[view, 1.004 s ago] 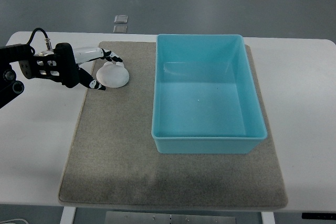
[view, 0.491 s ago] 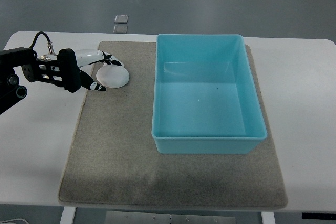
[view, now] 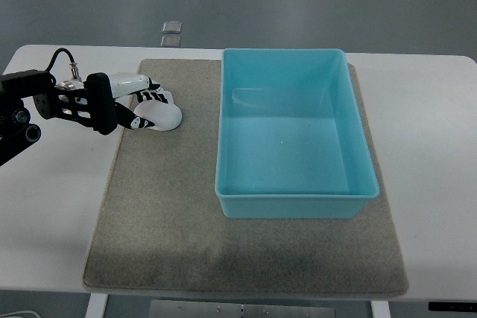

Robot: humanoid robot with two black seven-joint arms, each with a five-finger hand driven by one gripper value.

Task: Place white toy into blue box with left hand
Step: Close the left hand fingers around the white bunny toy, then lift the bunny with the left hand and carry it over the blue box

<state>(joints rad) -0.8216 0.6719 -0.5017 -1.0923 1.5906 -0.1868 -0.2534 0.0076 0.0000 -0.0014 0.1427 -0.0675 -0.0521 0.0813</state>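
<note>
My left gripper is to place the white toy in the blue box. It will let it go on the blue box's bottom, slightly toward its near side (view: 273,156).
The white toy (view: 165,115) is a small rounded lump lying on the grey mat (view: 171,206), left of the blue box (view: 295,205). My left hand (view: 149,109) comes in from the left edge and sits on the toy's left side. Its black-and-white fingers (view: 154,97) curl over the toy's top and the thumb (view: 137,121) presses at its lower left, so the hand is closed on it. The toy still rests on the mat. The blue box is open-topped and empty. The right hand is out of view.
The mat lies on a white table (view: 432,147). The box takes up the mat's right half. Two small square tiles (view: 171,33) lie on the floor beyond the table's far edge.
The left hand's fingers have curled in from an extended reach over the toy's far side and closed onto its top. The toy has barely moved.
</note>
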